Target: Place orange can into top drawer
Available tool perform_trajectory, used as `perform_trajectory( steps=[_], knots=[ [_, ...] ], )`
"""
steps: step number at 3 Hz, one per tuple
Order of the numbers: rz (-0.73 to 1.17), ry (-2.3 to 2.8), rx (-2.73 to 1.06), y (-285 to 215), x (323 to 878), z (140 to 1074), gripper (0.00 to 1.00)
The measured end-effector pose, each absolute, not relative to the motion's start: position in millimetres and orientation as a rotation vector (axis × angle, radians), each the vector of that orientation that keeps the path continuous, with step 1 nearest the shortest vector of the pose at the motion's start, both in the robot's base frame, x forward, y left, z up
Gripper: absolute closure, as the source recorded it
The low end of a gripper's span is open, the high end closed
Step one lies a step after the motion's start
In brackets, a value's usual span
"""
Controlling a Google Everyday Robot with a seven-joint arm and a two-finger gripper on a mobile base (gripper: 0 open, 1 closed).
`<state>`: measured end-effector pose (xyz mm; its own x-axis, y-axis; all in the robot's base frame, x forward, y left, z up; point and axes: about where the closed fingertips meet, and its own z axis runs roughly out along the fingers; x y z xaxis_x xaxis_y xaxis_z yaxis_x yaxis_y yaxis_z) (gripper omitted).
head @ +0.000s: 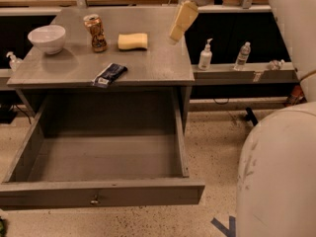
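Next, I move my gripper next to the upper part of the orange can (94,23) beside the yellow sponge and close it there.
The orange can (96,32) stands upright on the grey table top (148,63), between a white bowl and a yellow sponge. The top drawer (98,194) is pulled wide open below the table front and holds nothing; its small metal pull (94,200) sits at front centre. My gripper (178,22) hangs above the table's right side, to the right of the sponge and well apart from the can. Its cream-coloured fingers (181,17) point down and left.
A white bowl (47,37) stands at the table's left. A yellow sponge (133,41) lies right of the can. A dark snack packet (109,74) lies near the front edge. A pump bottle (205,56) and a water bottle (242,56) stand on a low shelf at the right. My white arm body (279,177) fills the lower right.
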<state>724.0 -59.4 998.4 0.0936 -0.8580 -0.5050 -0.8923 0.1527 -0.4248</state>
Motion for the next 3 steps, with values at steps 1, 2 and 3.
perform_trajectory(
  steps=[1, 2, 3],
  knots=[
    [0.147, 1.699, -1.638, -46.5, 731.7, 999.2, 0.0],
    [0.469, 1.481, -1.369, 1.2, 766.3, 1016.1, 0.0],
    [0.594, 1.421, -1.177, 24.0, 782.1, 1027.5, 0.0]
  ],
)
